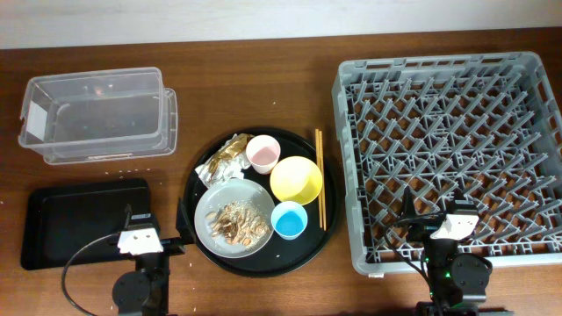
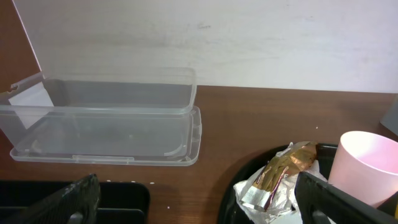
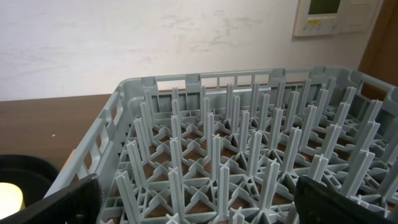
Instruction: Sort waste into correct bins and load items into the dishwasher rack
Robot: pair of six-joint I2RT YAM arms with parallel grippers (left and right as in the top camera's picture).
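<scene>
The gold wrapper's near end (image 1: 214, 165) (image 2: 257, 198) lies on the white tissue beside the pink cup, and my left gripper needs to go there next and close on it.
The crumpled wrapper (image 1: 224, 160), pink cup (image 1: 262, 153), yellow bowl (image 1: 296, 179), light-blue cup (image 1: 289, 219), chopsticks (image 1: 320, 175) and grey plate (image 1: 211, 204) with food scraps (image 1: 237, 224) all sit on a round black tray (image 1: 299, 254). The clear tub (image 1: 97, 114) is at the far left and the black rectangular tray (image 1: 75, 224) is in front of it. The grey dishwasher rack (image 1: 439, 66) is at the right. My left gripper (image 2: 199, 199) is open and empty between the rectangular tray and the wrapper (image 2: 280, 177). My right gripper (image 3: 199, 199) is open over the rack's near edge (image 3: 211, 155).
In the left wrist view the pink cup (image 2: 364, 165) stands just right of the wrapper and the clear tub (image 2: 106, 115) lies ahead on the left. Bare wooden table runs between the round tray and the rack.
</scene>
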